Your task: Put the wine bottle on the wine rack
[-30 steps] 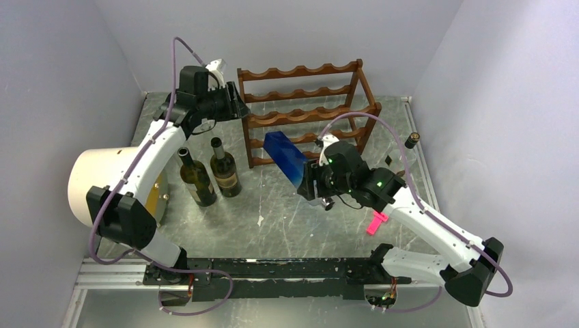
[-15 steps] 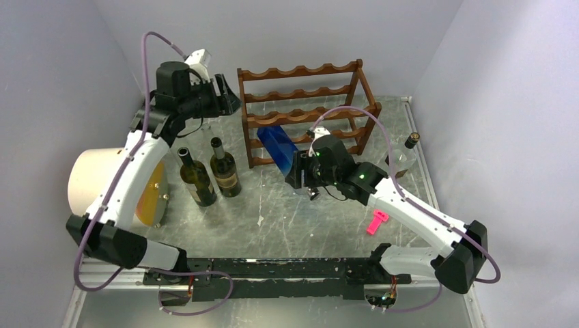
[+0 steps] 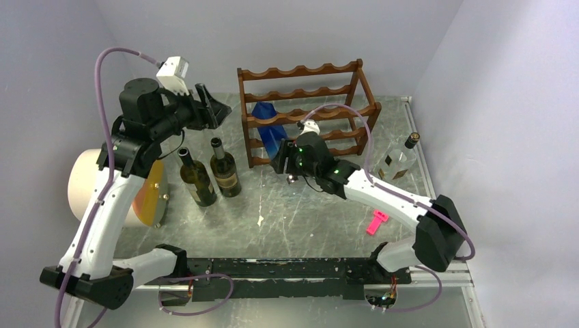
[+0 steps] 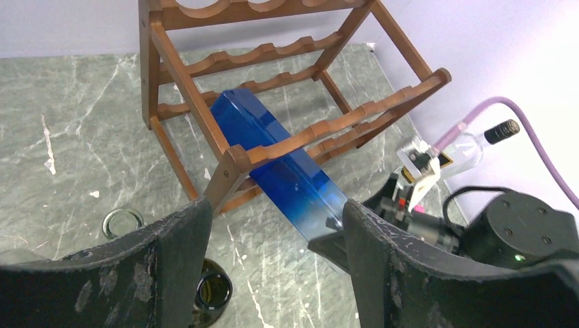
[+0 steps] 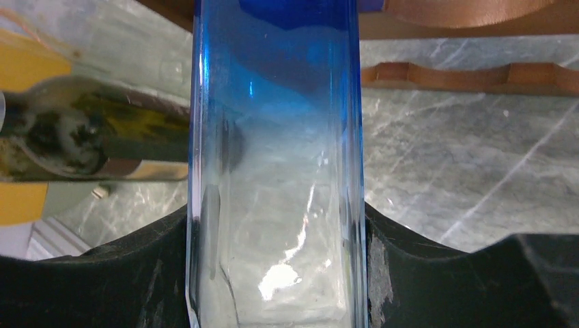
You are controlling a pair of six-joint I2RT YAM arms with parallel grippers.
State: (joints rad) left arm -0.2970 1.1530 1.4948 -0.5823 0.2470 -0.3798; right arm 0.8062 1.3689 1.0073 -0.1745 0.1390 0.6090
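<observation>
My right gripper needs to let go of the wine bottle on the rack's middle level (image 3: 264,124), at the end closest to the dark green bottles.
The wine bottle (image 3: 267,130) is square-sided glass, deep blue at one end and fading to clear at the other. My right gripper (image 3: 283,158) is shut on its clear end (image 5: 276,171). The bottle slants up into the left column of the reddish-brown wine rack (image 3: 300,70). In the left wrist view its blue body (image 4: 273,154) passes under a scalloped front rail (image 4: 328,126). My left gripper (image 3: 212,109) hangs open and empty, up and to the left of the rack, apart from the bottle.
Two dark green bottles (image 3: 196,179) (image 3: 224,169) stand upright left of the rack, under my left arm. A clear corked bottle (image 3: 399,160) stands to the rack's right. A white drum (image 3: 102,184) lies at the far left. A pink tag (image 3: 375,222) lies front right.
My right arm has pushed the blue bottle left and farther back into the rack. My left arm has drawn back to the left and its jaws have stayed open.
</observation>
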